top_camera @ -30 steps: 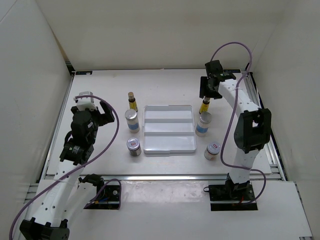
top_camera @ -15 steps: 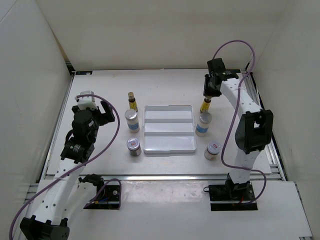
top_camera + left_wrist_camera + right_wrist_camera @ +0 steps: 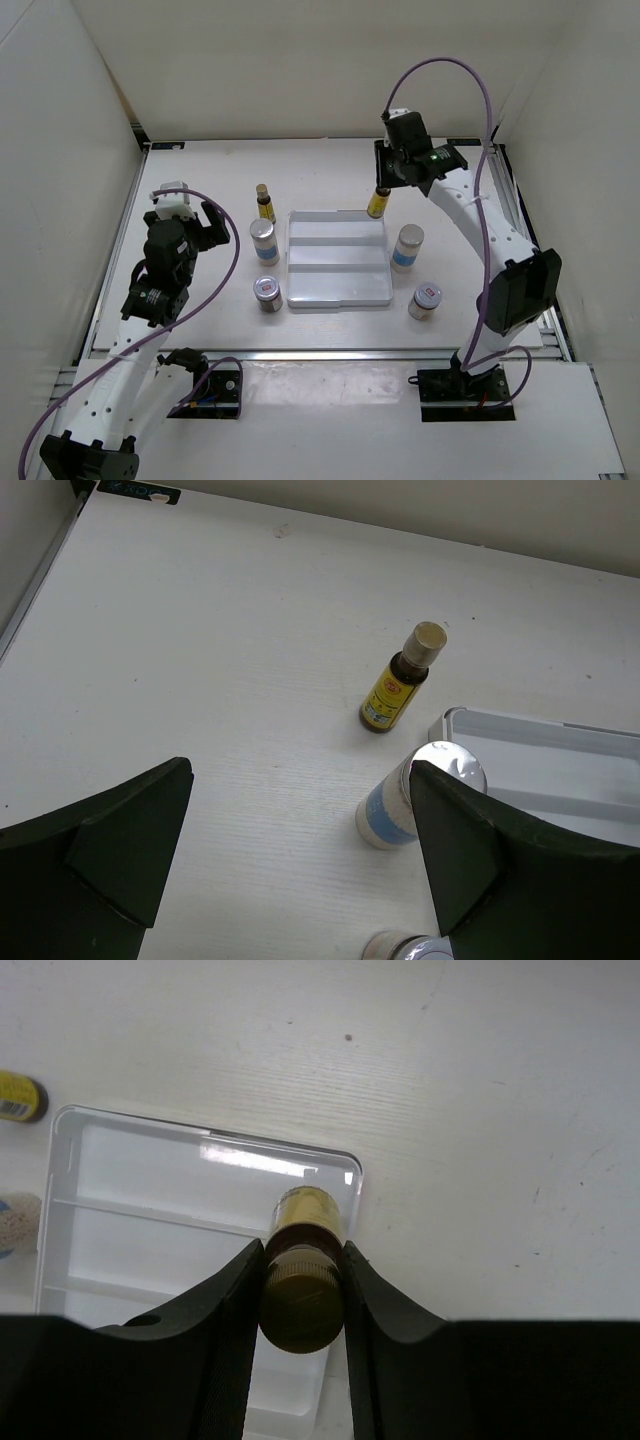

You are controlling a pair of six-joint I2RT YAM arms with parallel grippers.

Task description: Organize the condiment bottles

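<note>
I will let go of the amber-yellow bottle with my right gripper on the back step of the white tray, in the tray's corner (image 3: 371,228) (image 3: 322,1204) just below it. The bottle is now held upright in the air.
My right gripper (image 3: 383,186) is shut on a slim amber-yellow bottle (image 3: 378,203) by its gold cap (image 3: 302,1305) and holds it upright in the air. The bottle hangs over the far right corner of the white stepped tray (image 3: 338,290). The other amber bottle (image 3: 264,202) stands left of the tray, with a white blue-labelled bottle (image 3: 263,241) and a short red-white bottle (image 3: 267,293) in front of it. To the tray's right stand a white blue-labelled bottle (image 3: 407,247) and a short red-white one (image 3: 425,301). My left gripper (image 3: 300,770) is open and empty, well left of those bottles.
White walls close in the table at the back and both sides. A metal rail (image 3: 320,352) runs along the near edge. The left wrist view shows the left amber bottle (image 3: 400,680), the blue-labelled bottle (image 3: 410,805) and the tray's corner (image 3: 470,723).
My right gripper shut on the amber bottle right of the tray, lifted it and carried it left to above the tray's far right corner. The left arm has not moved.
</note>
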